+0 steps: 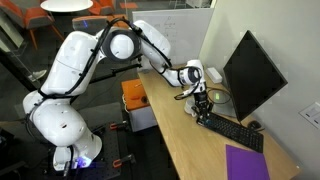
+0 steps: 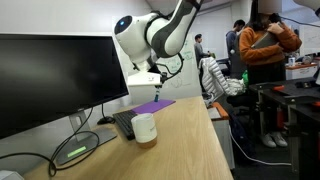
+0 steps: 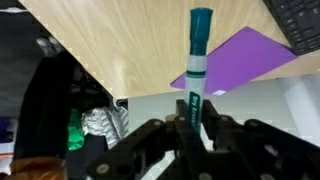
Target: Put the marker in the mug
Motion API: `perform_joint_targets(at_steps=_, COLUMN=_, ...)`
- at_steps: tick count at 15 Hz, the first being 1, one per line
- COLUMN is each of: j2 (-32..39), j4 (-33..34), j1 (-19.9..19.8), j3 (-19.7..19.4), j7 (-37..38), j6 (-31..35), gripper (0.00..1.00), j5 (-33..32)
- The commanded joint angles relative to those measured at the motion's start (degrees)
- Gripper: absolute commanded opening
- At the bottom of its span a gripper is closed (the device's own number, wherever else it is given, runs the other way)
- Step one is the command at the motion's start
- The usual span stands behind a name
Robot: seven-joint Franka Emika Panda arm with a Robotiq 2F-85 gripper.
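Observation:
I should let go of the marker inside the white mug (image 1: 191, 104) that stands on the wooden desk next to the black keyboard. The marker now hangs above the desk.
My gripper (image 3: 192, 128) is shut on a teal-capped dry-erase marker (image 3: 197, 55), which stands out from between the fingers, cap end away from the wrist. In both exterior views the gripper (image 1: 201, 103) (image 2: 156, 86) hangs above the wooden desk with the marker (image 2: 159, 95) pointing down. The white mug (image 2: 145, 128) stands upright on the desk beside the keyboard, below the gripper and a little nearer the camera. The wrist view does not show the mug.
A black keyboard (image 1: 232, 130) (image 2: 122, 122) and a large monitor (image 1: 250, 72) (image 2: 50, 80) stand by the mug. A purple sheet (image 1: 247, 162) (image 3: 235, 55) lies on the desk. An orange box (image 1: 135, 95) sits at the desk's edge. A person (image 2: 265, 45) stands in the background.

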Motion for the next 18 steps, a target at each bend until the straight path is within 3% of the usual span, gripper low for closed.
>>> perform_joint_targets(at_steps=1, j2=-1.5, j4=1.9, j1=-0.8, j3=5.1, j7=5.4, j6=-6.2, gripper=0.05, j5=-8.1)
perform_joint_targets(at_steps=5, j2=-0.5, j4=4.9, j1=-1.9, j3=11.6, j7=9.7, j6=-10.6, gripper=0.05, j5=-14.9)
perform_joint_targets(at_steps=11, j2=1.5, j4=8.8, j1=-5.1, j3=20.4, j7=13.4, j6=-16.9, gripper=0.05, j5=-19.9)
perform_joint_targets(at_steps=18, j2=5.7, j4=10.8, j1=-8.4, j3=25.1, j7=16.7, j6=-13.5, gripper=0.05, j5=-25.5)
